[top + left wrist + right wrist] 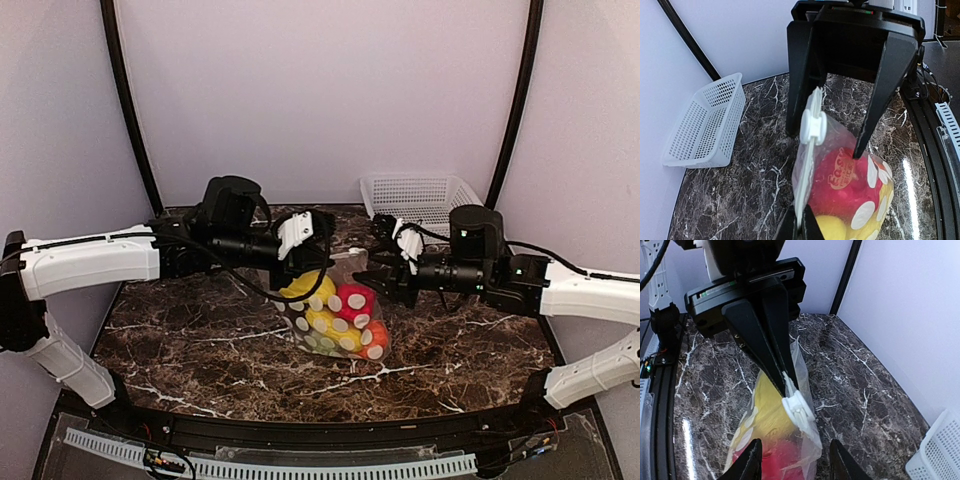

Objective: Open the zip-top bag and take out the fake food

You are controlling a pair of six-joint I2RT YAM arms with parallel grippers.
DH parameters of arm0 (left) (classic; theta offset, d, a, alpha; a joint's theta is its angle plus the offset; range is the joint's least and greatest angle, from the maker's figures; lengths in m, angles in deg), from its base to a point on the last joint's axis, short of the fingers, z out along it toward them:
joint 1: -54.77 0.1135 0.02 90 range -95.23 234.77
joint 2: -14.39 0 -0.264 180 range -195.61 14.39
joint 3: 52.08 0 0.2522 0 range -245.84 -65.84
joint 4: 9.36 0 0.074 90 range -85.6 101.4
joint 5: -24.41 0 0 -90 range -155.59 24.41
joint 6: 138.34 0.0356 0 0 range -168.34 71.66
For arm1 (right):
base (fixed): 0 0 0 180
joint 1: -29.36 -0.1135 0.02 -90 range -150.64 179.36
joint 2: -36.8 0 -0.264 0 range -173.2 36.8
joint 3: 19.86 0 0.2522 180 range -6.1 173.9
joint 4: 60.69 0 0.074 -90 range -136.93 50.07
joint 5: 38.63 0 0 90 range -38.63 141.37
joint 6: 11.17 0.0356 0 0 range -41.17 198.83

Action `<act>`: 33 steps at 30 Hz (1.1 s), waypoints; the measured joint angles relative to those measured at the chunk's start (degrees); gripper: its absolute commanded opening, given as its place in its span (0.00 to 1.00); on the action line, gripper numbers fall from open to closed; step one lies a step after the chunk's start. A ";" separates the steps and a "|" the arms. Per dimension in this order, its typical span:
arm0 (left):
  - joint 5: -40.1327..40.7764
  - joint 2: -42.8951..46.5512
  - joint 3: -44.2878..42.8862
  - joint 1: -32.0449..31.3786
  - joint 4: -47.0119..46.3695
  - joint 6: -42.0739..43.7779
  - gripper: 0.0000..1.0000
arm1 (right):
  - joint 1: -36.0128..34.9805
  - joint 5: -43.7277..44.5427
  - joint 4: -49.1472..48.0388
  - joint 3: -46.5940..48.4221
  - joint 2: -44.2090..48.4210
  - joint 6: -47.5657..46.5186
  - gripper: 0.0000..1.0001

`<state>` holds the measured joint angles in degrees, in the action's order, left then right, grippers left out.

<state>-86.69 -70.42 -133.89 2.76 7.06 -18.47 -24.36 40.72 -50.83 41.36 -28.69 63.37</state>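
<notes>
The bag's zip is held by my left gripper short of the white slider, so my right gripper should pinch the end of the zip before my left gripper takes the slider (pixel 813 127).
The zip-top bag (pixel 340 325), clear with pale dots, hangs from my left gripper (pixel 303 268) over the middle of the table. My left gripper (pixel 800 220) is shut on the bag's white zip strip, just below the white slider (pixel 813 127). Through the bag (pixel 875 175) the fake food shows: a red piece (pixel 845 175) and a yellow one (pixel 832 227), with an orange piece (pixel 375 335) in the top view. My right gripper (pixel 375 282) is open, its fingers on either side of the bag's upper end (pixel 794 442), the slider (pixel 799 410) just ahead of them.
A white lattice basket (pixel 420 195) stands at the back right of the dark marble table (pixel 200 340); it also shows in the left wrist view (pixel 705 125). Black frame poles rise at both back corners.
</notes>
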 measured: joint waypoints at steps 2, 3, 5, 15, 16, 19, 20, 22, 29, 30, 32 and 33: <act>-0.52 0.00 0.26 -0.17 -0.76 -0.31 0.01 | 0.07 -0.07 -0.42 -0.09 -0.72 0.79 0.16; -0.68 0.02 0.52 -0.26 -1.18 -0.35 0.01 | 0.11 -0.07 -0.55 -0.09 -0.94 0.46 0.09; -0.90 0.02 1.20 -0.33 -1.95 -0.35 0.01 | 0.22 -0.09 -0.55 -0.09 -1.36 0.83 0.04; -1.90 0.33 3.85 -0.46 -5.81 -0.11 0.45 | 0.66 -1.84 0.46 -0.09 -1.49 0.81 0.00; -2.10 0.52 4.20 -0.52 -6.47 -0.61 0.50 | 0.66 -2.19 0.68 -0.09 -1.49 0.66 0.00; -3.32 1.36 5.29 -0.68 -8.70 -1.81 0.52 | 0.63 -2.89 0.94 -0.09 -1.44 -0.17 0.00; -3.98 1.55 5.40 -0.76 -9.53 -2.14 0.53 | 0.63 -3.02 0.94 -0.09 -1.40 -0.42 0.00; -5.38 1.70 5.40 -0.90 -11.41 -3.13 0.53 | 0.66 -3.08 0.96 -0.13 -1.36 -0.79 0.00; -8.76 1.09 4.66 -2.01 -14.86 -5.57 0.50 | 0.63 -3.39 0.96 -0.13 -1.36 -1.81 0.00; -9.05 0.66 4.22 -2.19 -15.17 -5.75 0.49 | 0.66 -3.45 0.96 -0.13 -1.36 -1.84 0.00; -9.51 -0.33 3.39 -2.25 -15.91 -6.12 0.47 | 0.66 -3.54 0.94 -0.17 -1.36 -1.86 0.00; -9.55 -0.72 3.15 -2.27 -16.26 -6.25 0.45 | 0.66 -3.56 0.92 -0.28 -1.31 -1.86 0.00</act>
<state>-96.24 -71.14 -130.75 0.49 -9.20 -24.72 -23.70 37.15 -49.91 41.08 -30.00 61.51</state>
